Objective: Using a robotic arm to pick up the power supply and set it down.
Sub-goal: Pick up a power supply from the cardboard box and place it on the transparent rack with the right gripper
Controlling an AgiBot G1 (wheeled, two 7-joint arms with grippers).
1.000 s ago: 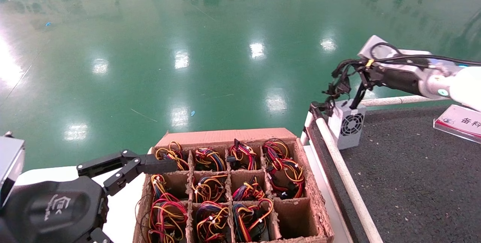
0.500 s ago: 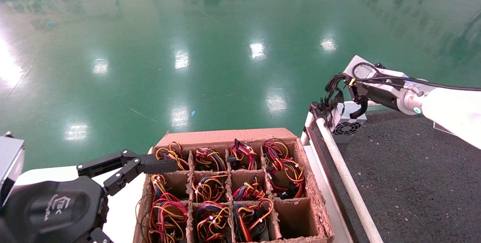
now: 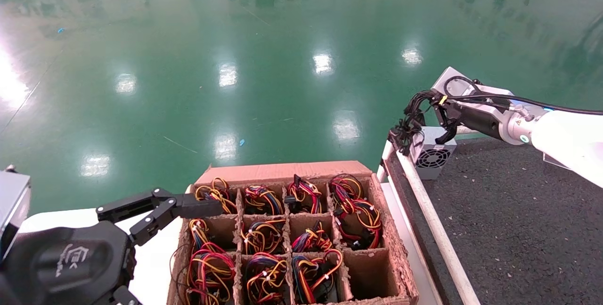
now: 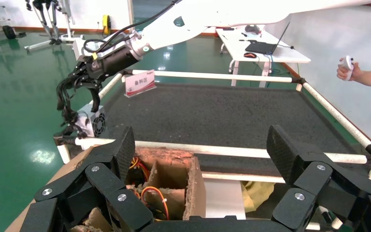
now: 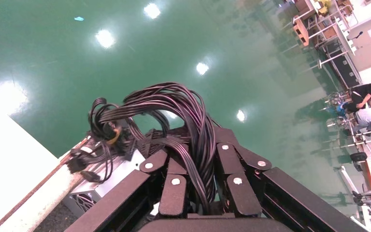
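Observation:
My right gripper is holding the black cables. It will let go of them over the white rail (image 3: 410,173) (image 5: 53,195) between the power supply and the carton.
The power supply (image 3: 432,152) is a small silver box with a round fan grille. It stands at the far left corner of the dark mat (image 3: 509,220), just behind the white rail. Its black cables (image 3: 411,119) rise from it in a bundle. My right gripper (image 3: 443,125) hangs just above the box, shut on that bundle. In the right wrist view the cables (image 5: 183,116) run between the closed fingers of the right gripper (image 5: 195,145), with the power supply (image 5: 107,180) below them. My left gripper (image 4: 202,145) is open and idle over the carton's far left corner.
A divided cardboard carton (image 3: 282,171) holding red, yellow and orange wire bundles stands in front of me. A white tube rail (image 3: 431,225) separates it from the mat. A small sign (image 4: 140,82) stands at the mat's back edge. A person's hand (image 4: 355,75) is beyond the mat.
My right arm came down and in toward the mat's far left corner, with the cables still gripped. The power supply stayed at the corner. My left arm has not moved.

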